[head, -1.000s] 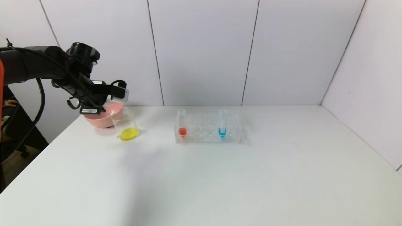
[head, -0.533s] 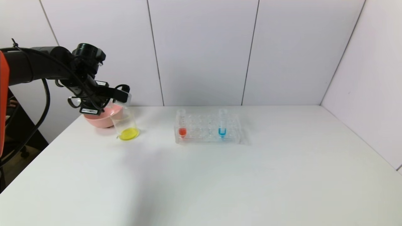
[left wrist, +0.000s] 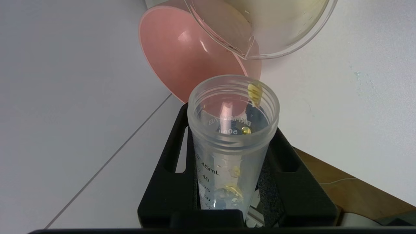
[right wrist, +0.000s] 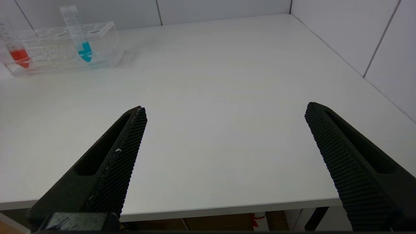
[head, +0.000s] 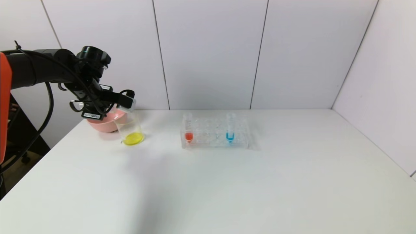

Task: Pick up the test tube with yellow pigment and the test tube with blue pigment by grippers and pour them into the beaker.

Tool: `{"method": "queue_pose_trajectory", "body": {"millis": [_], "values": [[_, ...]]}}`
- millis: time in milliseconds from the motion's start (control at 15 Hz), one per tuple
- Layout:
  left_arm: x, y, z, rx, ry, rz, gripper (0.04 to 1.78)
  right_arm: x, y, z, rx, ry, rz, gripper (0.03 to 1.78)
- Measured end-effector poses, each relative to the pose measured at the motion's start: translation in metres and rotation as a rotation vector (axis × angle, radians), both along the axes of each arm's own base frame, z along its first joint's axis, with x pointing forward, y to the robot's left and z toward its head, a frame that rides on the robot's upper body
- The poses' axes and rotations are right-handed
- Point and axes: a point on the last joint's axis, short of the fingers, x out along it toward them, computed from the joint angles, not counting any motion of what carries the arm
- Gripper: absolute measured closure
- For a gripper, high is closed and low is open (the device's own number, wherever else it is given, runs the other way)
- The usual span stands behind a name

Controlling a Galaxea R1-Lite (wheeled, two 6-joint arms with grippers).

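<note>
Next, my left gripper releases the yellow pigment test tube, now tilted just above the beaker's rim, inside the pink bowl (head: 110,113) (left wrist: 191,52) next to the beaker.
My left gripper (head: 125,100) is shut on the test tube with yellow pigment (head: 127,103) and holds it tilted just above the beaker's rim. The beaker (head: 130,128) stands at the table's back left with a yellow pool in its bottom. In the left wrist view the tube (left wrist: 232,152) sits between the black fingers (left wrist: 169,182); only yellow drops cling inside it, and the beaker's lip (left wrist: 260,42) lies just beyond its mouth. The test tube with blue pigment (head: 230,128) stands upright in the rack and also shows in the right wrist view (right wrist: 81,35). My right gripper (right wrist: 224,110) is open and empty above the table's front edge.
A pink bowl (head: 104,123) sits right behind the beaker, against the back wall. The clear tube rack (head: 214,135) stands mid-table and also holds a red-liquid tube (head: 188,128). White walls close the back and right sides.
My left arm has shifted slightly to the right and the held tube has moved a little over the beaker's rim. Nothing else has moved.
</note>
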Motion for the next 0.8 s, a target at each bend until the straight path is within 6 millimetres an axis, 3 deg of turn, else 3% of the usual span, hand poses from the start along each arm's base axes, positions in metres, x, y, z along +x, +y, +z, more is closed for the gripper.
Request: {"method": "queue_pose_trajectory", "body": {"millis": [333, 600, 800], "values": [[0.000, 0.000, 0.005, -0.122, -0.050, 0.034, 1.29, 0.000, 0.000, 0.000, 0.000, 0.000, 0.000, 0.04], [0.002, 0.015, 0.015, -0.542, -0.163, 0.101, 1.29, 0.000, 0.000, 0.000, 0.000, 0.000, 0.000, 0.04], [0.002, 0.046, 0.021, -0.886, -0.222, 0.174, 1.29, 0.000, 0.000, 0.000, 0.000, 0.000, 0.000, 0.04]]}}
